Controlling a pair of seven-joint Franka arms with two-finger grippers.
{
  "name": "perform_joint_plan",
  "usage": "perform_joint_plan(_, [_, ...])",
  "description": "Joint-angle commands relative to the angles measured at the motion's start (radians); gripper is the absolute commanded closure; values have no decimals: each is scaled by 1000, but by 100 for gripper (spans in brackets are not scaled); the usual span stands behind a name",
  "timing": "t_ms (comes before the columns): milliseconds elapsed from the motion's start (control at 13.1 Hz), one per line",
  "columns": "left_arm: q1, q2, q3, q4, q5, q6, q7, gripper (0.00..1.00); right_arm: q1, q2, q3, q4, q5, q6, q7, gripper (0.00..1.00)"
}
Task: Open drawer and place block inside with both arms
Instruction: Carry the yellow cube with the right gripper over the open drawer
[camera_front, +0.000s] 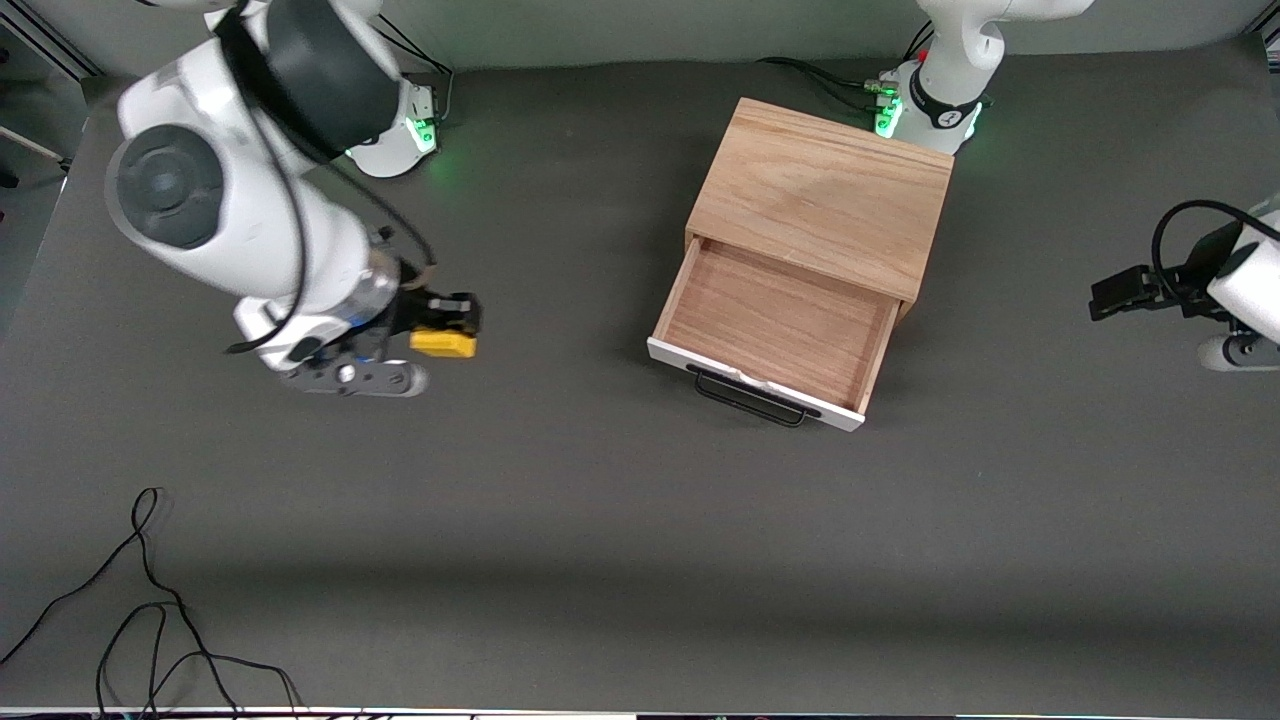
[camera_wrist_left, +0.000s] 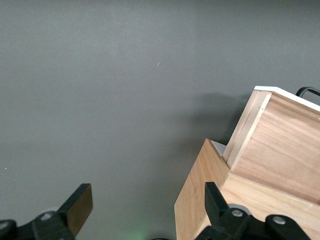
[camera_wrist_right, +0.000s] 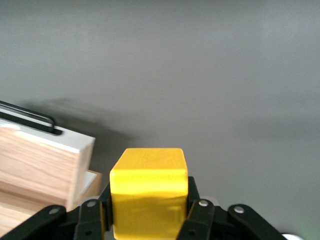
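Note:
My right gripper is going to put the yellow block down on the drawer's bottom, nearer the side (camera_front: 743, 314) (camera_wrist_right: 38, 169) facing my right gripper.
The light oak box (camera_front: 825, 195) stands near the left arm's base. Its drawer (camera_front: 780, 325) is pulled open toward the front camera, brown inside and empty, with a white front panel (camera_front: 745, 380) and a black bar handle (camera_front: 750, 398). My right gripper (camera_front: 450, 325) is shut on the yellow block (camera_front: 444, 344), up over the bare table toward the right arm's end, well apart from the drawer. The right wrist view shows the block (camera_wrist_right: 149, 192) between the fingers and the drawer front (camera_wrist_right: 75, 142). My left gripper (camera_front: 1125, 292) waits open and empty at the left arm's end; its wrist view shows the fingers (camera_wrist_left: 80, 207) spread and the box (camera_wrist_left: 197, 200).
Loose black cables (camera_front: 150, 600) lie on the grey table near the front camera at the right arm's end. Cables (camera_front: 830, 85) run to the left arm's green-lit base (camera_front: 935, 110). Both arms' bases stand at the far side of the table.

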Motion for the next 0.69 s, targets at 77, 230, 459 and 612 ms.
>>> perform_joint_plan(77, [-4, -82, -3, -79, 17, 55, 20, 0, 46, 125, 120, 148, 15, 62, 299, 87])
perform_joint_plan(230, [-12, -102, -5, -87, 17, 79, 20, 0, 96, 154, 154, 148, 6, 134, 389, 87])
perform_joint_plan(459, [-12, -110, -5, -90, 17, 79, 39, 0, 198, 204, 151, 145, -31, 217, 450, 87])
perform_joint_plan(612, [-4, -108, -3, -88, 12, 70, 87, 0, 264, 257, 151, 145, -76, 269, 475, 87])
